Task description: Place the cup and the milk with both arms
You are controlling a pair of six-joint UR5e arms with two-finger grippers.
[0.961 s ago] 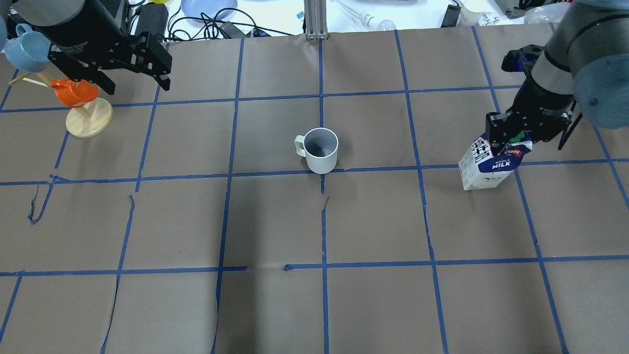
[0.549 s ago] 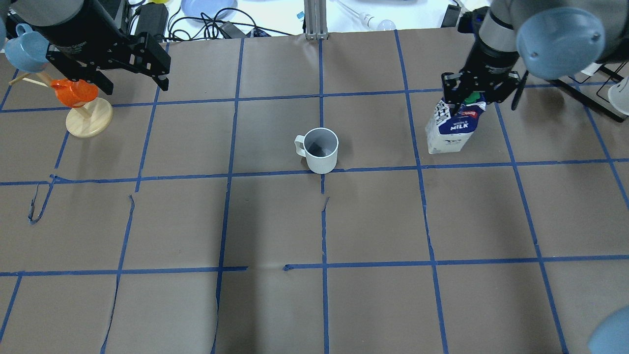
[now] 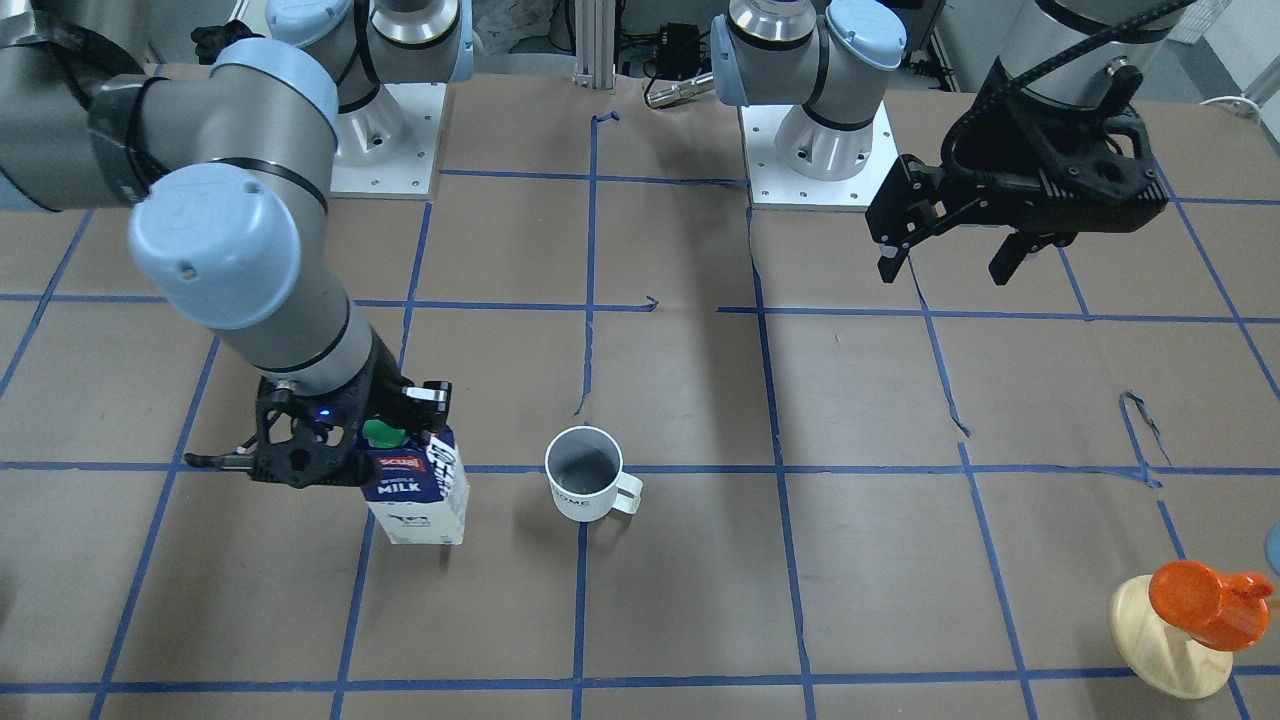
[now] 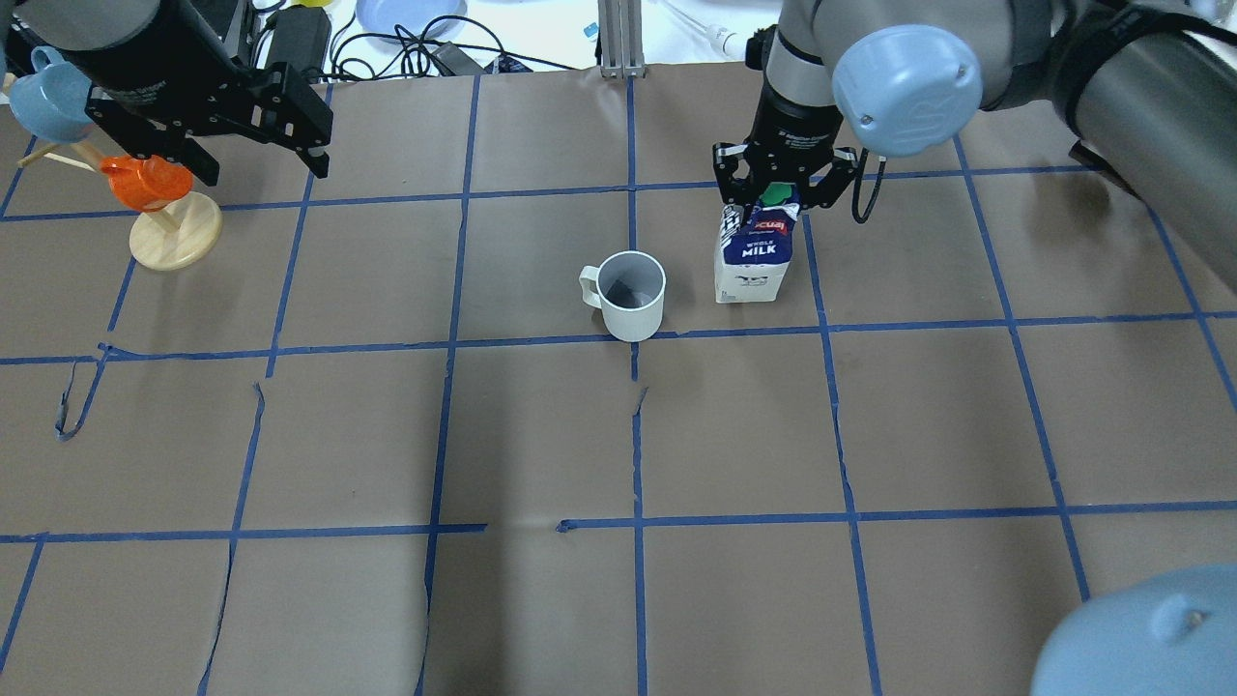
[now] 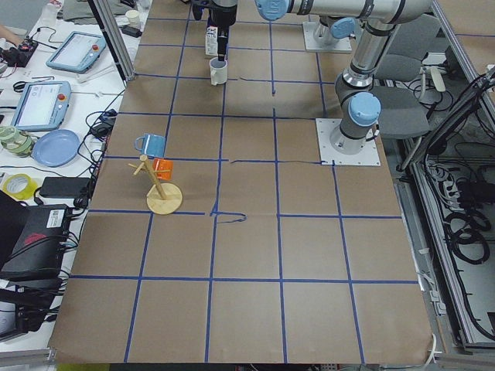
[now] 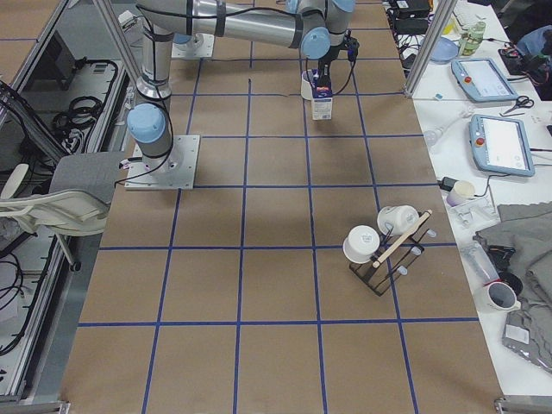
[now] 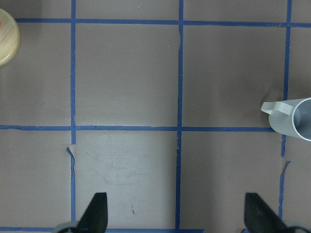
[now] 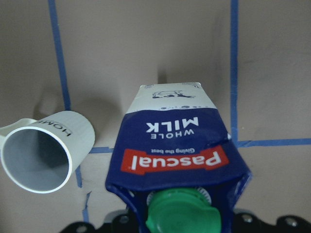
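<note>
The milk carton will be put down by my right gripper close beside the white cup (image 3: 504, 499) (image 8: 124, 125), on the side opposite the cup's handle.
The white "HOME" cup (image 4: 631, 295) stands upright at the table's middle, handle toward the robot's left; it also shows in the front view (image 3: 585, 487) and the right wrist view (image 8: 43, 150). The milk carton (image 4: 752, 256) stands upright just right of the cup, a small gap between them. My right gripper (image 4: 778, 193) is shut on the carton's gable top by the green cap (image 8: 177, 213). I cannot tell whether the carton's base touches the paper. My left gripper (image 4: 263, 169) hangs open and empty at the far left, well away from the cup (image 7: 296, 119).
A round wooden stand (image 4: 174, 237) with an orange cup (image 4: 147, 182) and a blue cup (image 4: 43, 97) is under my left arm. Cables and a blue plate (image 4: 411, 14) lie beyond the far edge. A rack of white mugs (image 6: 388, 250) stands toward the right end.
My right arm has carried the milk carton leftward from the table's right side to just beside the cup. The left arm and the cup have not moved.
</note>
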